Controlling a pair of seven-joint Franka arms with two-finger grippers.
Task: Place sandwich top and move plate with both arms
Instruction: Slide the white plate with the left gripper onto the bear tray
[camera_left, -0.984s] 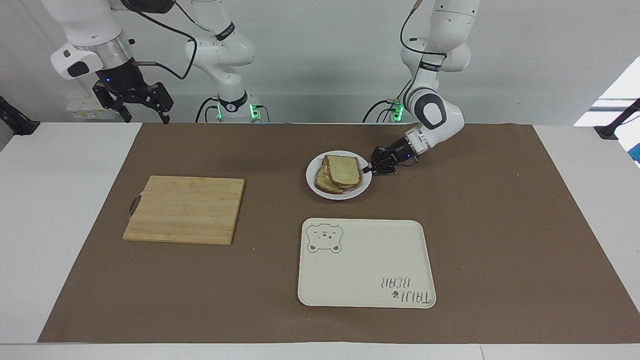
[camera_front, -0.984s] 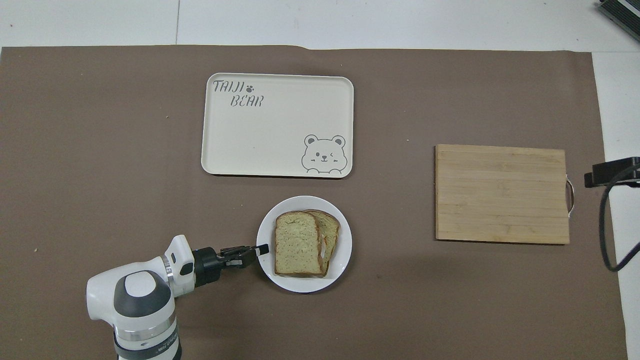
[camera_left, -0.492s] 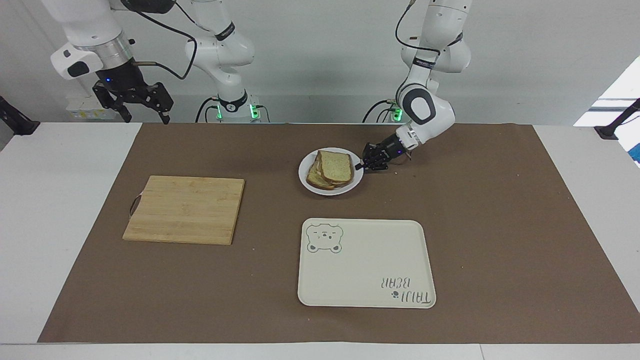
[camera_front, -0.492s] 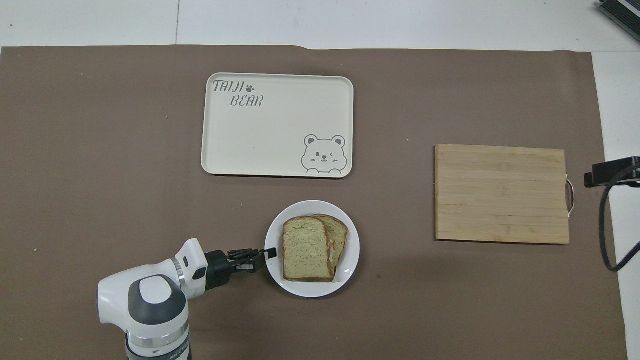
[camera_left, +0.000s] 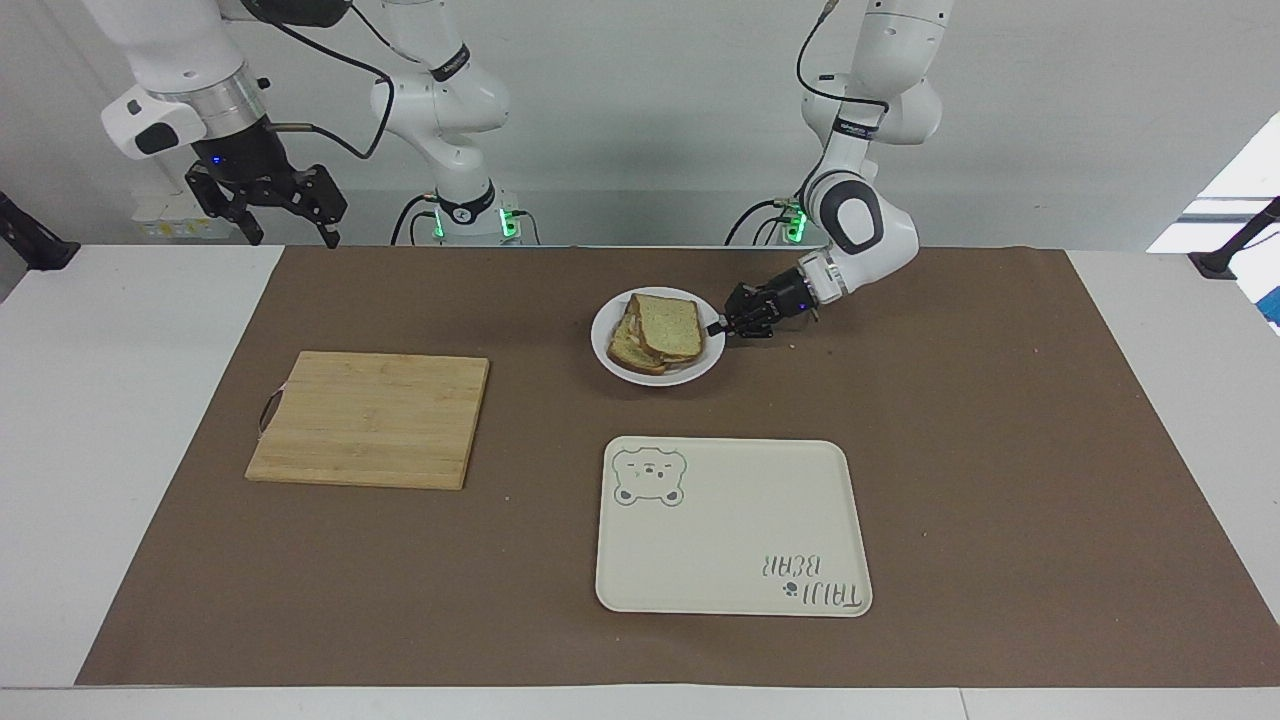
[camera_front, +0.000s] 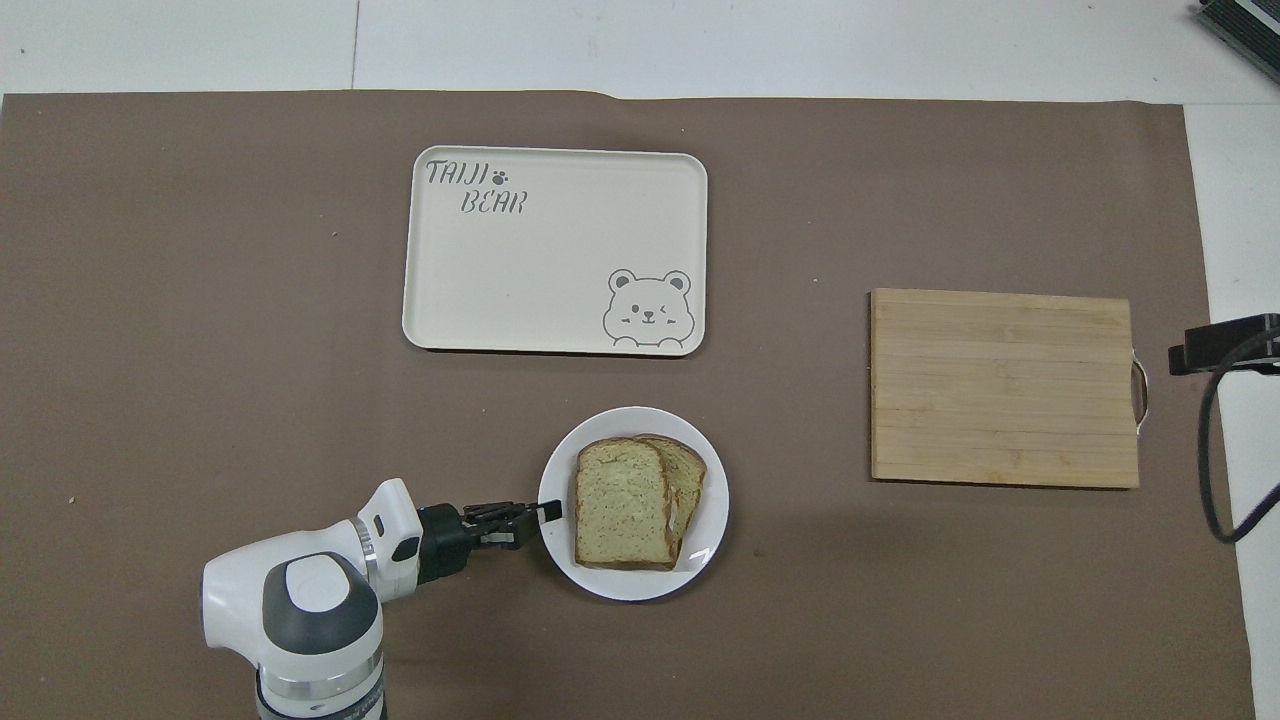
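The robot's left gripper needs to release the white plate on the cream bear tray (camera_front: 555, 238) between its lettering and bear face. The plate is still held above the brown mat.
The white plate (camera_left: 603, 352) (camera_front: 640, 585) is held just above the brown mat near the middle, nearer to the robots than the tray. On it lies the sandwich top (camera_left: 670, 326) (camera_front: 620, 503), a tan bread slice resting a little askew on a lower slice. My left gripper (camera_left: 718, 328) (camera_front: 550, 511) reaches in low and is shut on the plate's rim at the side toward the left arm's end. My right gripper (camera_left: 290, 235) hangs open and raised over the table's edge at the right arm's end, holding nothing; that arm waits.
A cream bear tray (camera_left: 733, 523) (camera_front: 555, 250) lies farther from the robots than the plate. A wooden cutting board (camera_left: 370, 418) (camera_front: 1003, 386) sits toward the right arm's end. A brown mat (camera_left: 1000, 450) covers the table.
The left gripper has moved the plate with the sandwich toward the right arm's end and slightly nearer to the robots. The right arm has not moved.
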